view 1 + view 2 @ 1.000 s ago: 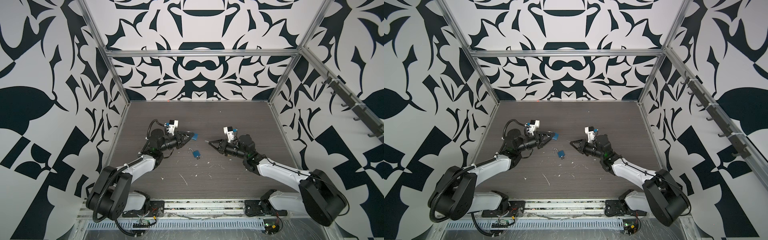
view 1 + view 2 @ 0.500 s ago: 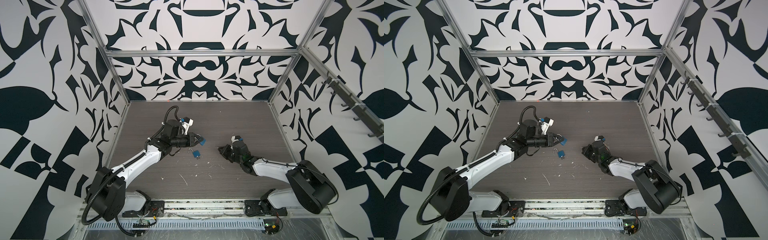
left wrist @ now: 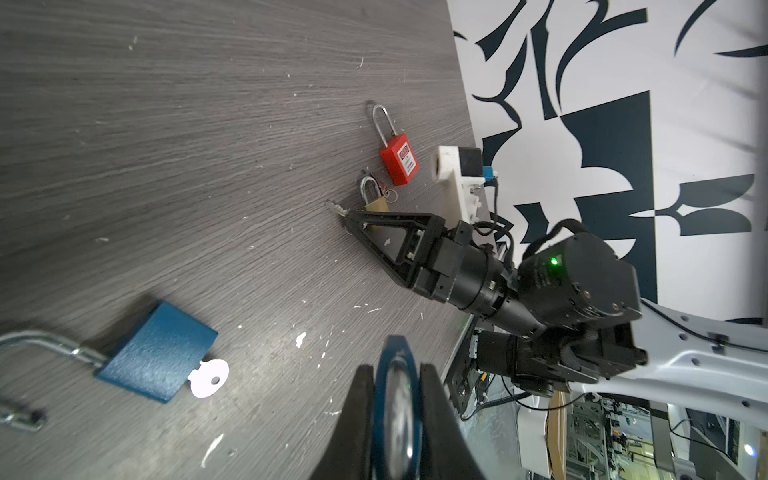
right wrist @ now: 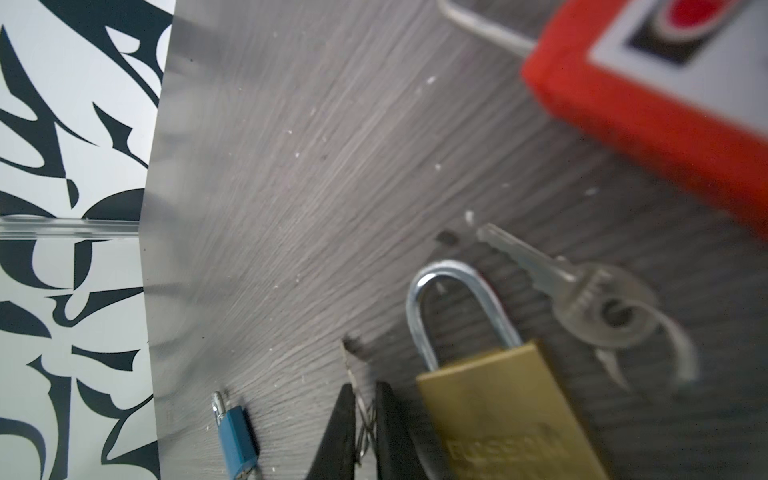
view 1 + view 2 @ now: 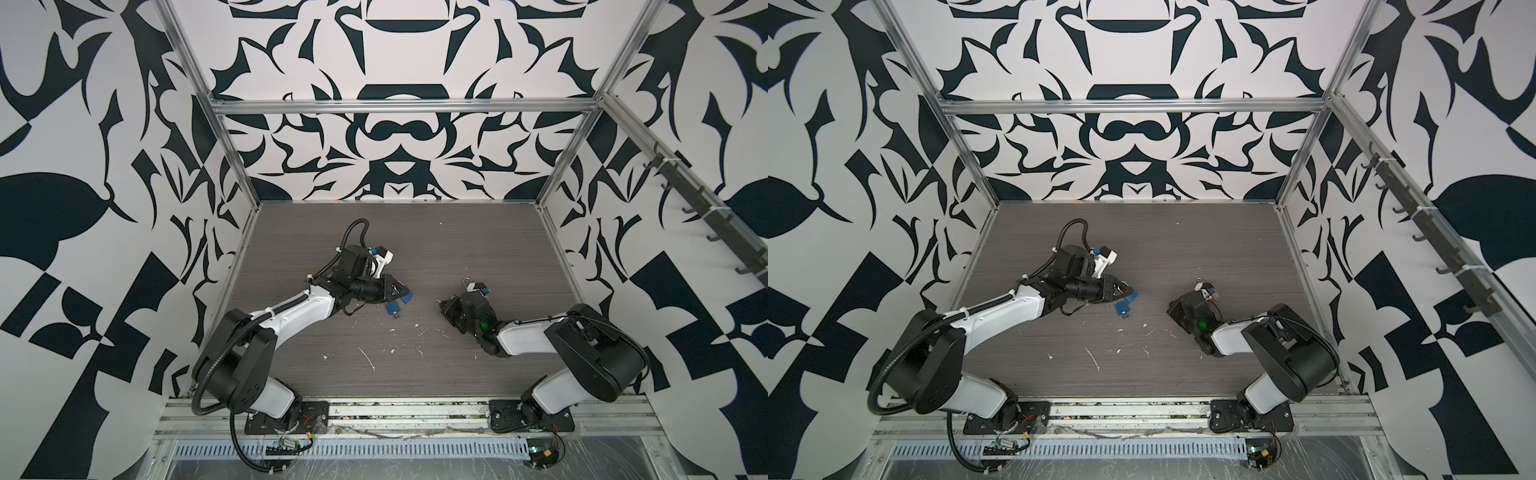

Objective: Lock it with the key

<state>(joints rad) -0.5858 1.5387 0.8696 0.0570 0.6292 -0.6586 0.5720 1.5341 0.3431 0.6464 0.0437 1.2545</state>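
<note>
My left gripper is to put the blue padlock, now held just beside the other blue padlock, down on the table (image 5: 432, 305) (image 3: 316, 237) next to the small keys, toward the brass padlock.
A blue padlock (image 3: 158, 353) lies on the table with its shackle swung open and a pale key (image 3: 210, 377) in its base; both top views show it (image 5: 391, 308) (image 5: 1122, 307). My left gripper (image 3: 395, 419) (image 5: 401, 293) hovers just beside it, shut on a second blue padlock (image 3: 394, 386) seen end-on. My right gripper (image 4: 362, 419) (image 3: 348, 218) (image 5: 443, 304) is low on the table. Its fingers sit closely round a small key and wire ring, and the blade sticks out past the tips.
Beside the right gripper lie a brass padlock (image 4: 507, 411) (image 3: 376, 203), a silver key on a ring (image 4: 582, 291) and a red padlock (image 4: 665, 95) (image 3: 400, 162). White flecks dot the grey table (image 5: 415, 249). Patterned walls close three sides.
The left arm has reached toward the middle and down beside the blue padlock, still gripping the blue piece. The right gripper has dropped to the table by the brass and red padlocks.
</note>
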